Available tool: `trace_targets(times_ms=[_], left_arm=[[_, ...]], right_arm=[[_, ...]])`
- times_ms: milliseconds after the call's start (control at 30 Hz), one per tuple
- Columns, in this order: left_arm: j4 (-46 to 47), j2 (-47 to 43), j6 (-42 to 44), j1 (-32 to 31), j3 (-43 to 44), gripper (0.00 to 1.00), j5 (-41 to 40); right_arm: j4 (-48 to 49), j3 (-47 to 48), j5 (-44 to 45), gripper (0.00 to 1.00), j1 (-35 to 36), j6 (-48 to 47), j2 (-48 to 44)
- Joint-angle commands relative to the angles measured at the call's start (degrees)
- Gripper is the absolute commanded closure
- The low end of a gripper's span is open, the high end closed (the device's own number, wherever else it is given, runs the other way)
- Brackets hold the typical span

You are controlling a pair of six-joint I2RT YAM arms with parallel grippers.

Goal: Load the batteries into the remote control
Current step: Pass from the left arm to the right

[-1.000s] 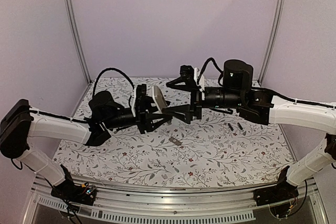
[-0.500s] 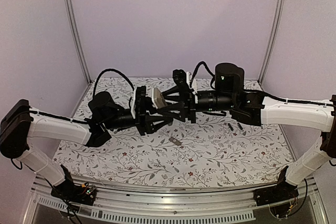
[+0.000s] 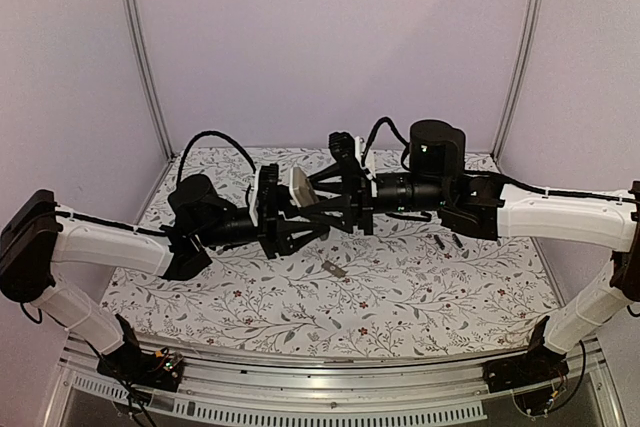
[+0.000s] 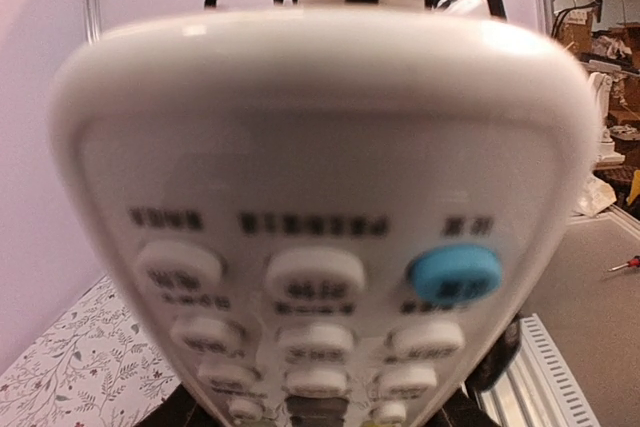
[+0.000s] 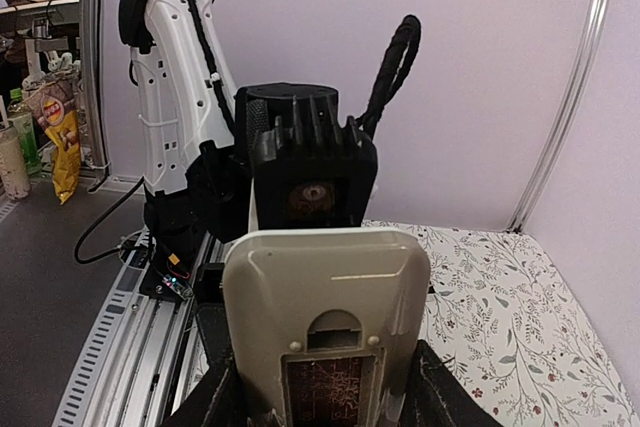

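My right gripper is going to release the white remote control on the cloth (image 3: pixel 362 308) between the grey piece and front rail.
The white remote control (image 3: pixel 301 187) hangs above the table between the two arms. My left gripper (image 3: pixel 292 219) is shut on its one end; in the left wrist view its button face (image 4: pixel 320 197) fills the frame, with black fingers (image 4: pixel 172 411) at the bottom corners. My right gripper (image 3: pixel 322 197) is shut on its other end. The right wrist view shows the remote's back (image 5: pixel 325 292) with the compartment (image 5: pixel 326 389) uncovered, and fingers (image 5: pixel 442 395) pressing both sides. Two small dark batteries (image 3: pixel 441 243) lie on the cloth under the right arm.
A small grey flat piece (image 3: pixel 334 269) lies on the floral cloth (image 3: pixel 250 312) below the grippers. Metal posts (image 3: pixel 142 57) stand at the back corners. The left arm's wrist (image 5: pixel 305 162) is close behind the remote in the right wrist view.
My right arm has slid left to the remote and its jaws have closed from wide open onto the free end. The left arm and its grip have stayed put.
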Motion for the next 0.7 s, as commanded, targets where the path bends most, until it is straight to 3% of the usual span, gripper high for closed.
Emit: trace_targets(times_ms=[0, 200, 233, 300, 367, 400, 567, 667], left_arm=[[-0.4, -1.5, -1.1, -0.7, 0.4, 1.0, -0.3], [-0.7, -1.1, -0.8, -0.6, 0.4, 1.0, -0.3], [-0.8, -1.1, -0.9, -0.7, 0.4, 0.89, -0.6], [-1.2, -1.0, -1.7, -0.6, 0.5, 0.4, -2.2], [-2.1, -1.0, -2.2, -0.5, 0.5, 0.06, -4.1], [-2.5, -1.1, -2.0, -0.4, 0.4, 0.01, -4.7], [-6.2, -2.3, -1.4, 0.2, -0.3, 0.0, -6.0], [-7.9, -5.2, -1.0, 1.2, -2.1, 0.0, -7.8]], right_arm=[[-1.9, 1.0, -1.7, 0.99, 0.8, -0.6, -0.9], [-1.8, 1.4, -2.1, 1.0, 0.8, -0.8, -1.1], [-1.9, 1.4, -1.8, 1.0, 0.8, -0.8, -1.3], [-2.0, 1.4, -1.0, 1.0, 0.6, -0.8, -2.1], [-2.2, 1.4, -0.3, 1.0, -0.1, -0.5, -3.0], [-2.4, 1.3, 0.1, 1.0, -0.6, -0.3, -3.6], [-6.4, 1.5, 4.1, 1.0, -2.3, 0.0, -4.8], [-15.6, 2.8, 9.7, 1.0, -3.4, -1.7, -5.5]])
